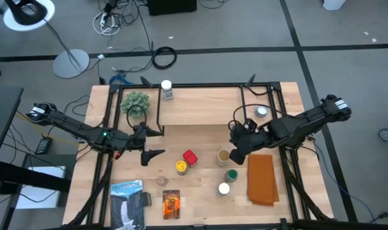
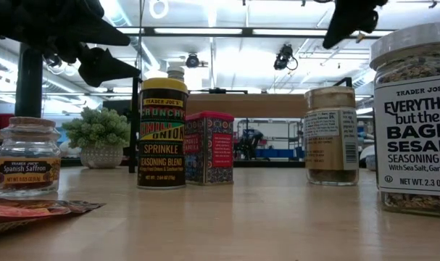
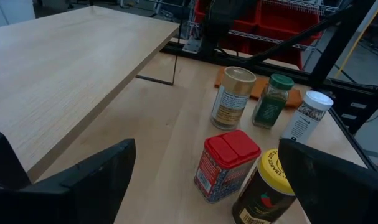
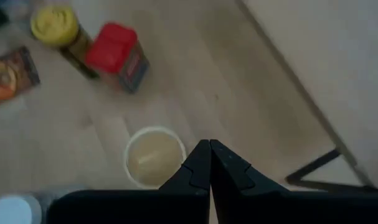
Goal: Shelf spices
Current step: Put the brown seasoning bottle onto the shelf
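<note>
The robot's right gripper will go to the tan-lidded jar next and close on the jar's sides (image 1: 222, 160) (image 4: 154, 159) just below its lid.
Spices stand on the table in front of the shelf (image 1: 200, 107): a red box (image 1: 190, 157), a yellow-lidded jar (image 1: 180, 167), a tan-lidded jar (image 1: 224, 155), a green-lidded jar (image 1: 232, 174), a white-lidded jar (image 1: 224, 188), a small saffron jar (image 2: 26, 158) and an orange-brown packet (image 1: 171, 203). One white-lidded jar (image 1: 166, 89) stands on the shelf board. My left gripper (image 1: 153, 143) hangs open left of the red box (image 3: 226, 165). My right gripper (image 4: 210, 152) is shut and empty, pointing steeply down above the tan-lidded jar (image 4: 154, 155).
A small potted plant (image 1: 136, 103) stands at the shelf's left end. A folded orange-brown cloth (image 1: 262, 179) lies at the table's right, and a blue-and-white flat package (image 1: 127, 203) at the near left. Another small jar (image 1: 262, 112) sits by the shelf's right end.
</note>
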Available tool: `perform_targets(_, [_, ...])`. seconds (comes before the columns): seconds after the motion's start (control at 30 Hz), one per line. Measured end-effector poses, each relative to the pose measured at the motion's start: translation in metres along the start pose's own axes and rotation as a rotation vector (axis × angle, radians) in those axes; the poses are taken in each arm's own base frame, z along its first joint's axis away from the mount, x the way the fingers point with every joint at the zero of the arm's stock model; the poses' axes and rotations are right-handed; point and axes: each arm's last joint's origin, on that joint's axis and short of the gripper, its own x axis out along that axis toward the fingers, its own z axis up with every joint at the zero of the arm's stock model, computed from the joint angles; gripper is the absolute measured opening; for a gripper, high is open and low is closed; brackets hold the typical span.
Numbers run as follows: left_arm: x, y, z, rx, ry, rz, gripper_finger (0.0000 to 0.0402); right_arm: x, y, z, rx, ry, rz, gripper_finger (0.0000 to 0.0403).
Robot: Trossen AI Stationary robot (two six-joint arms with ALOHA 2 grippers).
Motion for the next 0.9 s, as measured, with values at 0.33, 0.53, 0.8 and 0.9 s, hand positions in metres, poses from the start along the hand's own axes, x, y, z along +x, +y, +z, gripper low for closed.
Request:
perform_targets(0.33, [0.000, 0.000, 0.000, -0.001, -0.002, -0.001, 0.0399, 0.030, 0.009, -0.015, -0.135, 0.245, -0.068, 0.0002])
perform_targets(0.53, [0.000, 0.000, 0.000, -0.001, -0.001, 0.000, 0.0399, 0.059, 0.013, -0.020, -0.151, 0.378, -0.117, 0.0001])
perform_targets(0.8, [0.000, 0.000, 0.000, -0.001, -0.001, 0.000, 0.0399, 0.087, 0.038, -0.013, -0.160, 0.420, 0.208, 0.0001])
perform_targets(0.9, [0.000, 0.000, 0.000, -0.001, -0.001, 0.000, 0.0399, 0.090, 0.048, -0.004, -0.179, 0.315, 0.308, 0.0001])
